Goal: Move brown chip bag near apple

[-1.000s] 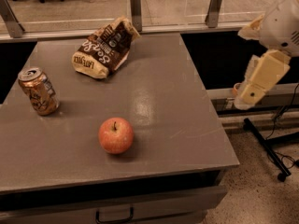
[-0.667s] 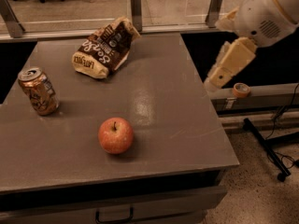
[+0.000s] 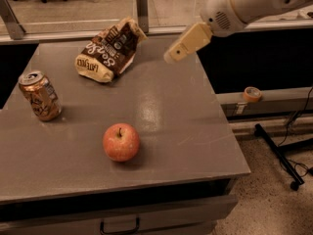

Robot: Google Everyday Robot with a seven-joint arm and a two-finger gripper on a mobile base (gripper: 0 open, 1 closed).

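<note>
Next, my gripper closes its fingers on the far end [image 3: 130, 29] of the brown chip bag, which is the end that lies beside the railing post.
The brown chip bag [image 3: 108, 50] lies crumpled at the far side of the grey table [image 3: 190, 131], left of centre. The apple [image 3: 121, 142] stands near the table's front, in the middle, well apart from the bag. My gripper [image 3: 173, 55], a cream-coloured piece at the end of the white arm [image 3: 244, 4], hangs above the far right part of the table. It is to the right of the bag and does not touch it. It holds nothing that I can see.
An orange-brown drink can [image 3: 40, 95] stands at the table's left edge. A tape roll [image 3: 252, 93] sits on a ledge right of the table. Black stand legs [image 3: 281, 153] lie on the floor at the right. A railing post [image 3: 142, 6] rises behind the bag.
The arm has swung left and toward the back, from beside the table's right edge to above its far right part, closer to the bag. Bag, apple and can have not moved.
</note>
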